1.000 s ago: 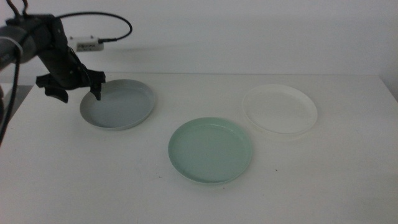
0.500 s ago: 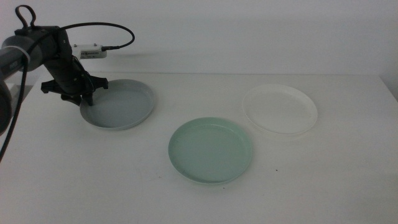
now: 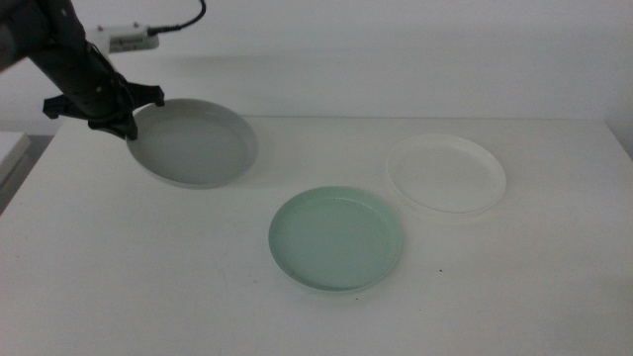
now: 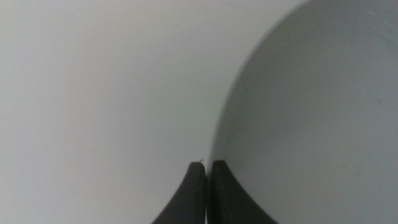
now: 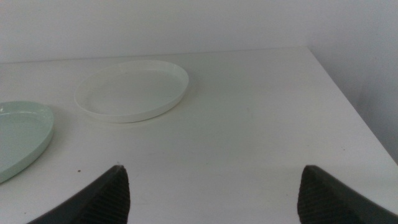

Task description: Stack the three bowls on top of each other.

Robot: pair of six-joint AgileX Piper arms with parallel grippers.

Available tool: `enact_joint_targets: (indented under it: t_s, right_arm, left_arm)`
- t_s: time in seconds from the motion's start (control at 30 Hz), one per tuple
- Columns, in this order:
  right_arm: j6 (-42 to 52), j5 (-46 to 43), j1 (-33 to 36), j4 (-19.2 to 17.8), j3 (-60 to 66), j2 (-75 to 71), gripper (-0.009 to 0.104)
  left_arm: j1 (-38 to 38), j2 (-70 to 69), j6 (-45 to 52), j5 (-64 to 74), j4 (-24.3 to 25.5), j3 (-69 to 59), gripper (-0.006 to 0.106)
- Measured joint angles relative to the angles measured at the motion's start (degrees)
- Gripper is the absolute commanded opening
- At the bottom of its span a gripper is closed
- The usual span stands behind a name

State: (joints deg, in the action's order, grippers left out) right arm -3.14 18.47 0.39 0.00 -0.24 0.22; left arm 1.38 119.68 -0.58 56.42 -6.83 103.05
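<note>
Next, my left gripper lets go of the grey-blue bowl inside the mint green bowl point(image 3: 334, 238), stacked there.
My left gripper point(image 3: 126, 126) is shut on the near-left rim of the grey-blue bowl point(image 3: 195, 144) and holds it tilted, raised off the table at the far left. In the left wrist view the two jaws meet point(image 4: 207, 167) on that rim, with the bowl's point(image 4: 311, 112) inside beyond them. The mint green bowl point(image 3: 335, 238) lies flat at the table's middle front. At the right rear rests the white bowl point(image 3: 445, 174). My right gripper point(image 5: 211, 193) waits open and empty, low over the table's right side, facing the white bowl point(image 5: 132, 90) and the green bowl's edge point(image 5: 18, 140).
A small white box with a black cable point(image 3: 124, 39) is mounted on the left arm. The table's right edge point(image 5: 348, 106) runs close to the right gripper.
The left gripper has pinched the grey-blue bowl's rim and lifted it; the bowl now sits higher and tilted. The green and white bowls have not moved.
</note>
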Motion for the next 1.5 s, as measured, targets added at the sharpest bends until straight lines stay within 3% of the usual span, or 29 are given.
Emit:
enact_joint_targets:
  t_s: [0.2, 0.5, 0.93, 1.03, 1.17, 1.43, 1.5]
  right_arm:
    - [0.0, 0.0, 0.0, 0.0, 0.0, 0.0, 0.093]
    - [0.0, 0.0, 0.0, 0.0, 0.0, 0.0, 0.093]
    - [0.0, 0.0, 0.0, 0.0, 0.0, 0.0, 0.093]
    - [0.0, 0.0, 0.0, 0.0, 0.0, 0.0, 0.093]
    - [0.0, 0.0, 0.0, 0.0, 0.0, 0.0, 0.093]
    - [0.0, 0.0, 0.0, 0.0, 0.0, 0.0, 0.093]
    - [0.0, 0.0, 0.0, 0.0, 0.0, 0.0, 0.093]
  left_arm:
    - [-9.9, -14.9, -1.1, -6.1, -3.3, -18.8, -0.002]
    - [-21.7, -13.6, -2.3, -12.2, -6.1, -24.8, -0.002]
    - [-23.7, -8.9, -3.9, -17.0, -7.2, -24.8, -0.001]
    - [-23.7, -8.3, -3.9, -17.1, -7.2, -24.8, 0.003]
    - [-23.7, -8.2, -3.9, -16.9, -7.2, -24.8, 0.02]
    - [-23.6, -11.2, 2.5, -11.7, -6.9, -24.8, 0.094]
    - [-23.0, -14.9, 3.3, -8.8, -6.8, -24.7, 0.094]
